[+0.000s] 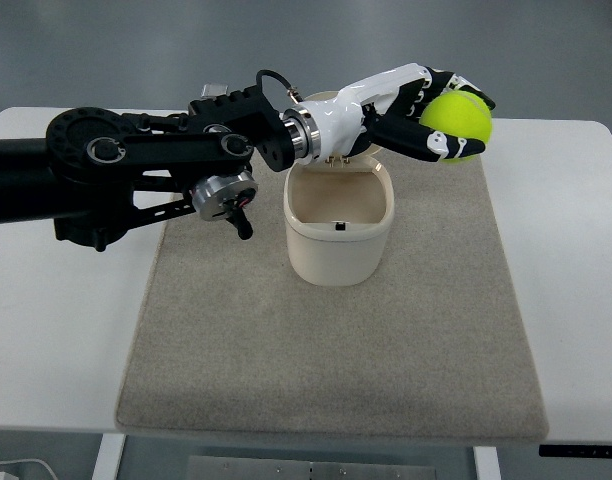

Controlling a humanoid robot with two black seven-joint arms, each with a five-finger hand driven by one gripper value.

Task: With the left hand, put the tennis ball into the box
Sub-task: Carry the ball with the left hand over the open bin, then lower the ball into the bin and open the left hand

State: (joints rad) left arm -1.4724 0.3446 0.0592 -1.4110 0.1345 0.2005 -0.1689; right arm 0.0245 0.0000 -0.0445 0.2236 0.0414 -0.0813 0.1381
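Observation:
Next, I let go of the tennis ball with my left gripper above the open cream box [313, 216], near the left side of its opening.
A yellow-green tennis ball [460, 122] is held in my left hand [426, 110], whose white and black fingers are curled around it. The hand and ball hover above the mat, up and to the right of the cream box [338, 245]. The box stands open in the middle of the mat, its lid tilted back under my wrist. Its inside looks empty. My left arm reaches in from the left edge across the table. The right arm does not show.
A beige mat [326, 340] covers the middle of the white table [56, 330]. The table's far edge runs just behind the hand, and grey floor lies beyond it.

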